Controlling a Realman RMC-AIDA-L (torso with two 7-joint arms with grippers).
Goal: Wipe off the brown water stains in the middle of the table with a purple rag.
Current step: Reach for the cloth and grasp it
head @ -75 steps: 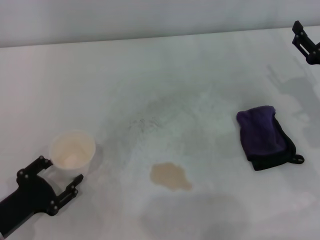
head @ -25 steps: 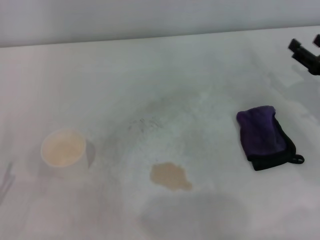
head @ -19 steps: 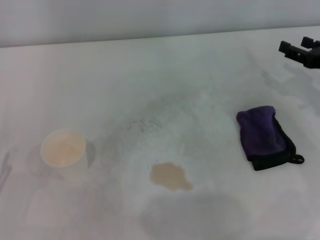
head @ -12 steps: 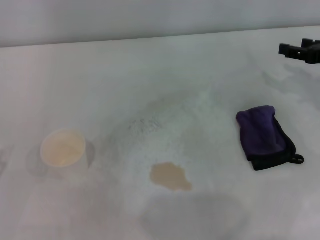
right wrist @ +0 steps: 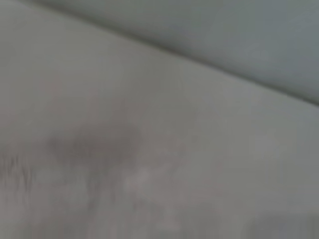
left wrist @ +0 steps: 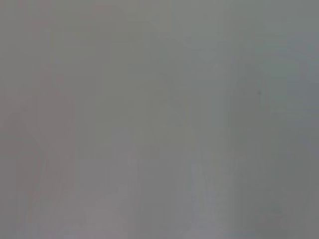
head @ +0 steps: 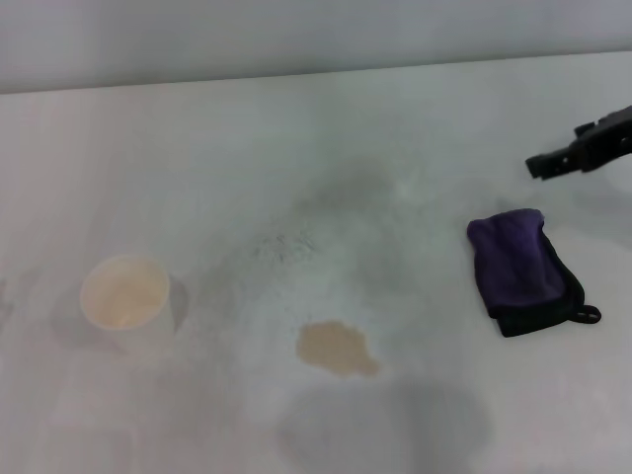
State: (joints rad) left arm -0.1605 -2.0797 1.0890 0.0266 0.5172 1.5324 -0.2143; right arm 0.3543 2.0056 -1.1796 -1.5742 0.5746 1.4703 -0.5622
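Next, my right gripper grips the middle of the purple rag [head: 517, 258], between the rag's far edge and its black edging.
The brown water stain [head: 336, 349] is a small tan blotch on the white table [head: 326, 148], near the front middle. The purple rag [head: 521, 269] lies folded with black edging and a small loop, to the right of the stain. My right gripper [head: 561, 158] comes in from the right edge, above and behind the rag, apart from it. My left gripper is out of the head view. The two wrist views show only blurred pale surface.
A white paper cup [head: 126, 300] stands at the left, well away from the stain. Faint grey smudges [head: 286, 242] mark the table's middle. The table's far edge [head: 316, 74] meets a grey wall.
My left gripper let go of the cup and drew back out of view at the left. My right gripper has swung down and leftward, closer to the rag.
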